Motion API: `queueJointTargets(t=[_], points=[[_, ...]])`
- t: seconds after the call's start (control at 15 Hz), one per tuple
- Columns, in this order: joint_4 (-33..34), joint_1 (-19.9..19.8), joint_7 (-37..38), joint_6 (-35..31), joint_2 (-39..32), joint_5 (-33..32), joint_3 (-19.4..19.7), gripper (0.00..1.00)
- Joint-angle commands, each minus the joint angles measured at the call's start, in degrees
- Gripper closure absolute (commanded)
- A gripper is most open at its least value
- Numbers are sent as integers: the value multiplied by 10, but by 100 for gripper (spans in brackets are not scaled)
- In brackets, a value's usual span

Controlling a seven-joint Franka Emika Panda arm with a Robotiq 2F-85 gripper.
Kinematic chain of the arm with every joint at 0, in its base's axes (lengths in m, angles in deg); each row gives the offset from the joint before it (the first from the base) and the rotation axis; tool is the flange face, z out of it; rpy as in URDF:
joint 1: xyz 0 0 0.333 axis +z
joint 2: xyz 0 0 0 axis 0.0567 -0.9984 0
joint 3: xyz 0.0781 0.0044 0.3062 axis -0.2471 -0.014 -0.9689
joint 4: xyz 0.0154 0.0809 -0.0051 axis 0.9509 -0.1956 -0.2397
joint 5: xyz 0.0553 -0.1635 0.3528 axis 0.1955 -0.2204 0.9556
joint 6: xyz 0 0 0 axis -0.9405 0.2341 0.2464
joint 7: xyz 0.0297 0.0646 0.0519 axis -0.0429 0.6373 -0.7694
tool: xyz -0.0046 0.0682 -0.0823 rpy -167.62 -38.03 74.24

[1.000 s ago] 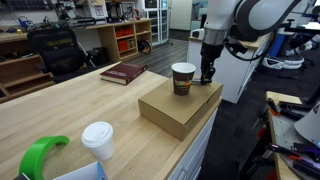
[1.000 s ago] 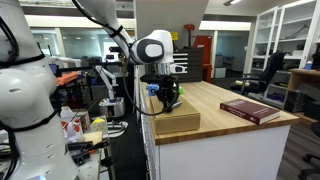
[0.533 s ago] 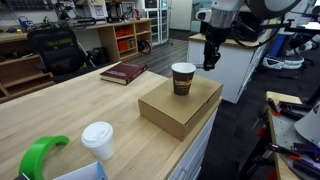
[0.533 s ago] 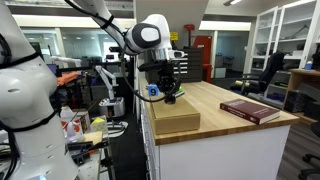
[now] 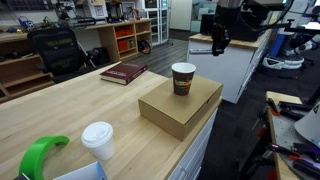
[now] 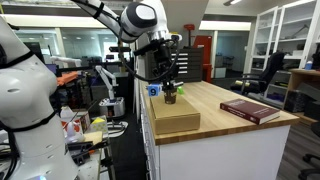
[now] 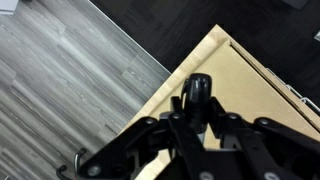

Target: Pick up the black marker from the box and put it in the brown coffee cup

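My gripper has the black marker. It will release the marker inside the opening of the brown coffee cup [image 5: 182, 67], sticking up above the cup's rim.
The brown coffee cup [image 5: 183, 78] stands near the middle of the tan cardboard box [image 5: 180, 108] in both exterior views; the cup [image 6: 170, 95] and box [image 6: 172, 120] sit at the table's end. My gripper [image 5: 218, 42] hangs just beyond the cup, at about the height of its rim, clear of the box, and also shows in an exterior view [image 6: 166, 70]. In the wrist view my gripper [image 7: 197, 115] is shut on the black marker [image 7: 198, 92], which sticks out between the fingers, with the box corner [image 7: 245, 75] far below.
A dark red book [image 5: 123, 72] lies behind the box on the wooden table [image 5: 70, 115]. A white lidded cup [image 5: 98, 140] and a green object [image 5: 40, 155] stand at the near end. Grey floor [image 7: 60, 80] lies beyond the table edge.
My gripper has risen from the box surface beside the cup to well above it, carrying the black marker. The cup and box have not moved.
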Motion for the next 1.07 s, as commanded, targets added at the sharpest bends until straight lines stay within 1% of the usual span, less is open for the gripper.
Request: queueJointTargets(t=[0.0,0.27,0.47,0.53,0.87,1.0], points=[[66,5,-10,94,-1,-18,-7,93],[142,13,-22,183,-22,-28,-19,93],[195,22,-33,238,-51,-44,-32,93],[216,28,-37,274,-50,-46,-41,93],[311,54,-42,390,-114,-77,-75,93],[339,66,-46,421,-141,-91,-88,93]])
